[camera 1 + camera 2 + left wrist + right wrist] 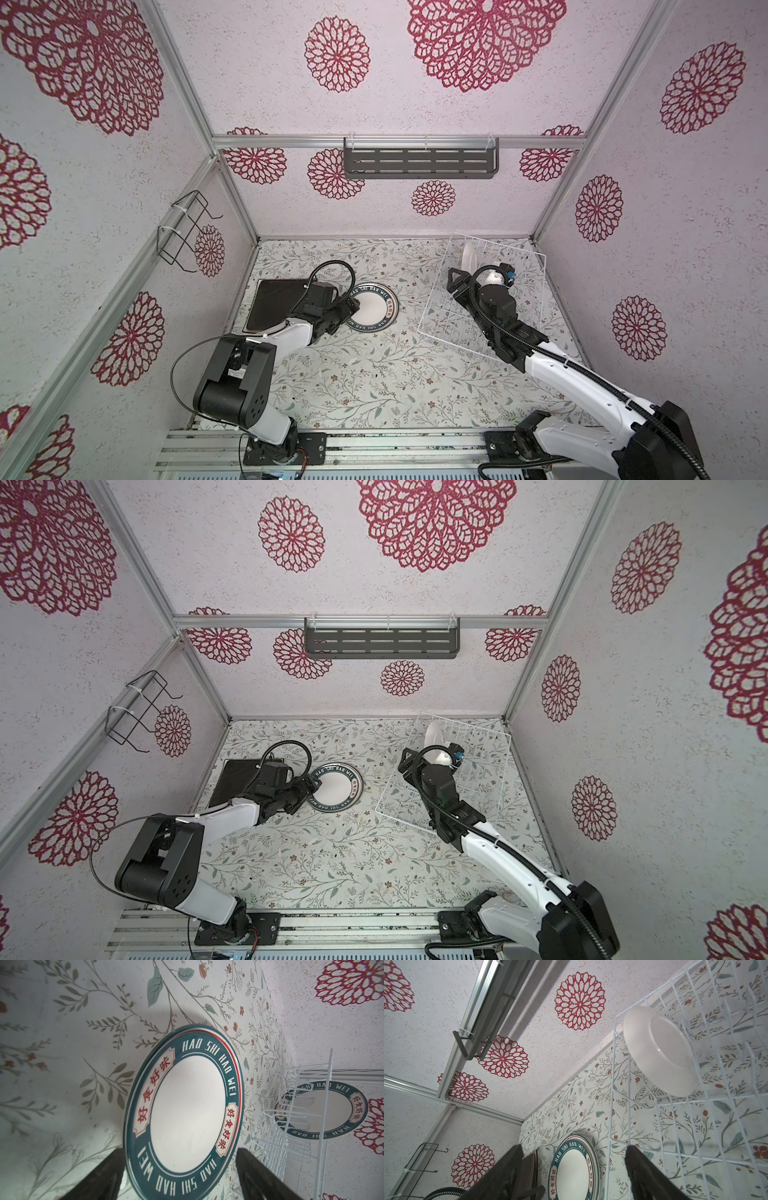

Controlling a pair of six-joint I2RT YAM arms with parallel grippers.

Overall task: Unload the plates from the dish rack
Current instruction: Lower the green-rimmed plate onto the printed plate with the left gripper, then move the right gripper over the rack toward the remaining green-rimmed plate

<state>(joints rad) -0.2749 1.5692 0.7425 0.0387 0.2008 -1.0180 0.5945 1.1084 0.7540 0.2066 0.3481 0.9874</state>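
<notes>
My right gripper grips the upright plate's near rim (465,268) (660,1084) in the white wire dish rack next, once it moves there.
A round plate with a lettered dark-teal rim (374,309) (187,1103) lies flat on the table, seemingly on top of another round plate. My left gripper (355,306) (180,1148) is open, its fingers on either side of the plate's near rim. To its left lies a square black plate (276,305). In the white wire dish rack (427,307) (612,1084) at the back right, one round plate (469,257) (658,1051) stands upright between the tines. My right gripper (455,280) (574,1147) hangs open and empty over the rack's left side, near that plate.
A dark grey slotted shelf (419,162) hangs on the back wall. A small black wire holder (183,232) is fixed to the left wall. Patterned walls close in the table on three sides. The right arm reaches across the rack.
</notes>
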